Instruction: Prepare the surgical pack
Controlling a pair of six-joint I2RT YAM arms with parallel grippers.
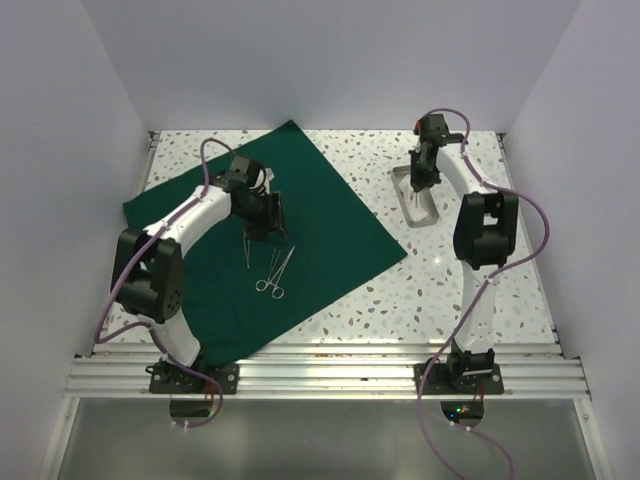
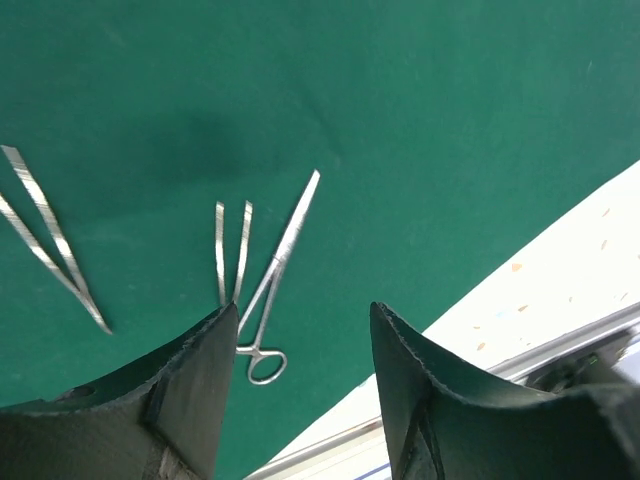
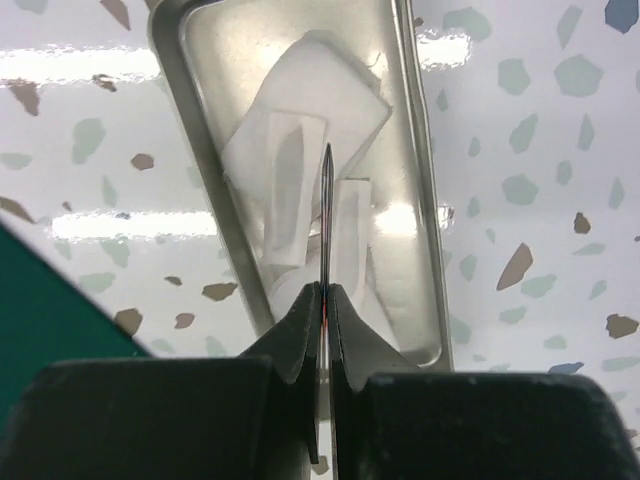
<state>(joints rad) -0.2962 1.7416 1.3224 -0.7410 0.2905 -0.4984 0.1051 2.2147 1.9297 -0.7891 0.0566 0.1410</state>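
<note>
I should next close my left gripper on the middle of the small tweezers (image 1: 273, 264) (image 2: 231, 265), which lie between the longer tweezers and the ring-handled clamp.
The dark green cloth (image 1: 300, 240) lies spread flat on the left half of the table. On it lie steel tweezers (image 1: 248, 250) and a ring-handled clamp (image 1: 276, 274). My left gripper (image 1: 264, 218) hovers just above them, open and empty. Its wrist view shows the left gripper (image 2: 300, 312) over the clamp (image 2: 277, 270), small tweezers (image 2: 232, 250) and longer tweezers (image 2: 50, 240). My right gripper (image 3: 326, 292) is shut on a thin steel instrument (image 3: 326, 215), seen edge-on and pointing down over the silver tray (image 3: 195, 150) holding white pads (image 3: 290, 170). From above, the right gripper (image 1: 424, 182) hangs over the tray (image 1: 400, 178).
Speckled tabletop (image 1: 450, 280) surrounds the tray, and white walls close in on three sides. The aluminium rail (image 1: 330, 372) carrying both arm bases runs along the near edge. A corner of the green cloth (image 3: 40, 320) shows left of the tray.
</note>
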